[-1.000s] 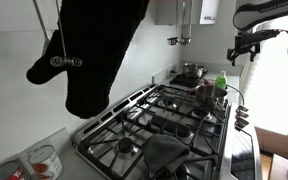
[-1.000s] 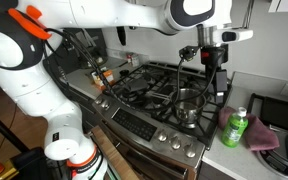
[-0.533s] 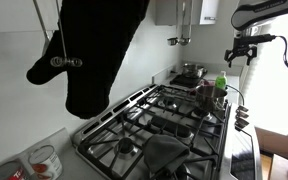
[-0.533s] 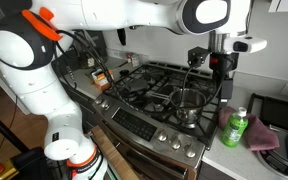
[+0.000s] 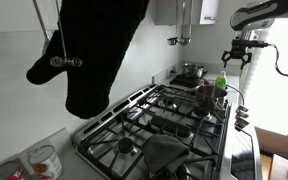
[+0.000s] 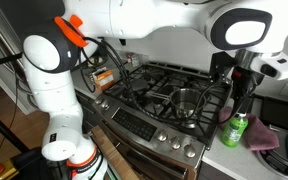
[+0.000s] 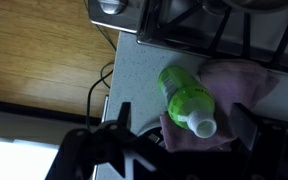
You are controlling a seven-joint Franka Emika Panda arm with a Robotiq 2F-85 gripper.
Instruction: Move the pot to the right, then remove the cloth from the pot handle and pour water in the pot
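The upper part of the green bottle (image 5: 222, 77) (image 7: 193, 106), just below the bottle's white cap, is the next place that I will close my gripper around.
The small steel pot (image 6: 187, 102) sits on the stove's front burner nearest the counter and shows small in an exterior view (image 5: 205, 92). Its thin handle (image 6: 156, 99) points across the grates. A dark grey cloth (image 5: 164, 154) lies on the grates at the stove's other end, away from the pot. A green bottle (image 7: 186, 95) with a white cap stands on the counter beside the stove, also seen in both exterior views (image 6: 236, 128) (image 5: 221, 83). My gripper (image 7: 182, 125) hangs open right above that bottle, fingers still higher than the cap, holding nothing (image 6: 240, 105) (image 5: 235, 54).
A pink cloth (image 7: 236, 80) lies on the counter under and behind the bottle. A large black oven mitt (image 5: 94, 50) hangs close to the camera. A wider lidded pot (image 5: 191, 71) stands at the back. A cable (image 7: 102, 85) trails off the counter edge.
The arm has shifted a little sideways and come down slightly over the green bottle. The jaws stayed open.
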